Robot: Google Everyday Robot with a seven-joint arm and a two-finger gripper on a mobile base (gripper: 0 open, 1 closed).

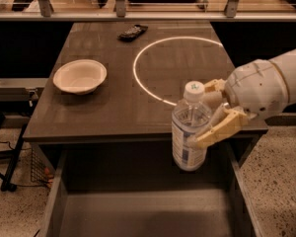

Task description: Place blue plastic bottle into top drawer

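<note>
I will set the blue plastic bottle down on the drawer's grey bottom, toward the drawer's side (199, 200) below my gripper. The bottle now hangs upright over the open drawer.
The blue plastic bottle (189, 132), clear with a white cap and pale label, hangs upright in the air over the table's front edge. My gripper (213, 116) comes in from the right and is shut on the bottle, with tan fingers (222, 130) around its upper body. The top drawer (143, 211) is pulled open below the table front, with a flat grey bottom and thin side walls. The bottle's base is above the drawer's back right part.
A white bowl (80, 75) sits on the brown table (108, 107) at the left. A dark remote (132, 32) lies at the far edge. A white ring (153, 68) is marked on the tabletop. Speckled floor lies on both sides.
</note>
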